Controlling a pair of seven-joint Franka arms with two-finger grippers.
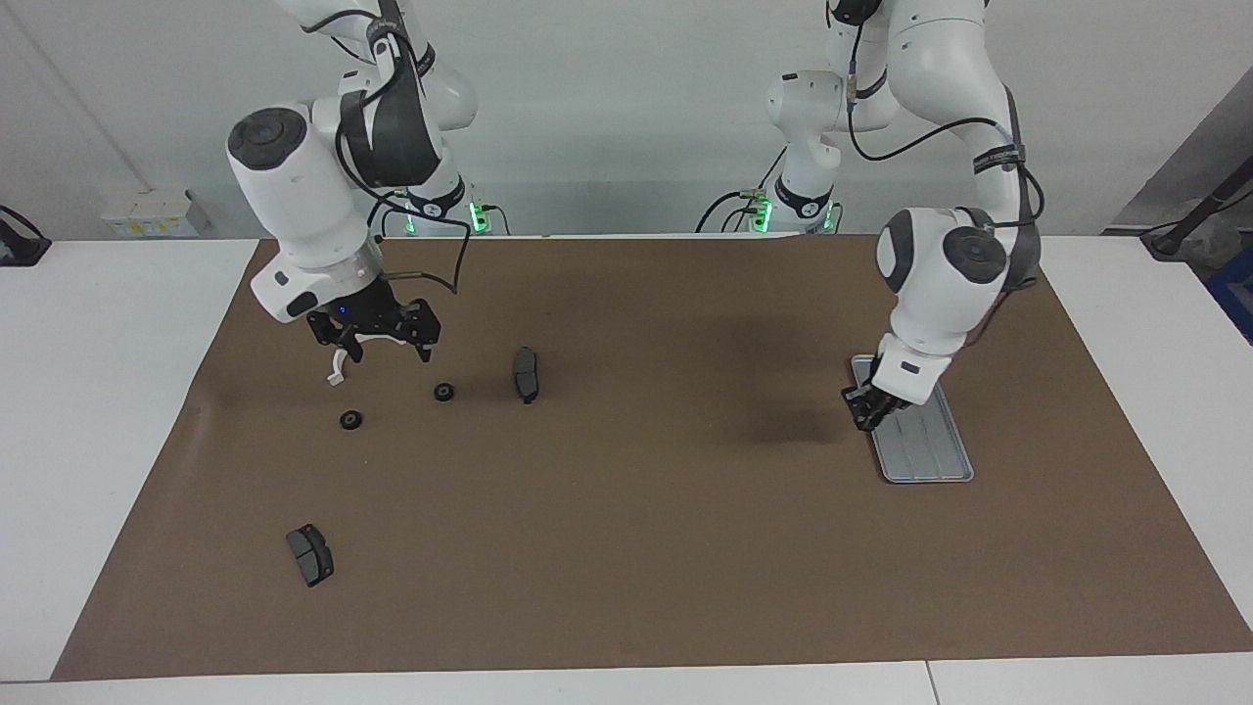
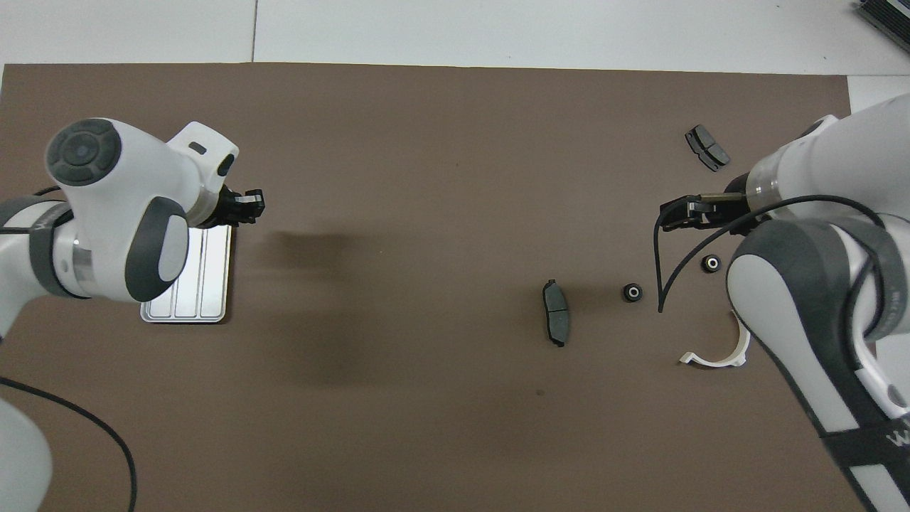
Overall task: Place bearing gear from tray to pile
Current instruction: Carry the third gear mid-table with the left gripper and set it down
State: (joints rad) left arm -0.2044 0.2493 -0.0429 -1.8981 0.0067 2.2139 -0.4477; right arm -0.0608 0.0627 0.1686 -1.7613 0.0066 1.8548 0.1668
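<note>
Next, my left gripper releases the bearing gear on bare mat point(image 2: 441, 291) between the silver tray and nearest brake pad.
The silver ridged tray point(image 1: 930, 450) lies at the left arm's end of the mat and shows no part on its bare surface; it also shows in the overhead view point(image 2: 202, 284). My left gripper point(image 1: 866, 413) is low at the tray's edge, also seen in the overhead view point(image 2: 250, 206). Two small black bearing gears point(image 1: 351, 420) point(image 1: 443, 392) lie on the mat among the pile: a white half-ring bracket point(image 2: 718, 355) and two dark brake pads point(image 1: 526, 374) point(image 1: 310, 554). My right gripper point(image 1: 385, 351) hangs open and empty over the bracket and gears.
A brown mat point(image 1: 626, 548) covers the table between white borders. A black cable point(image 2: 668, 270) hangs from the right arm over the pile.
</note>
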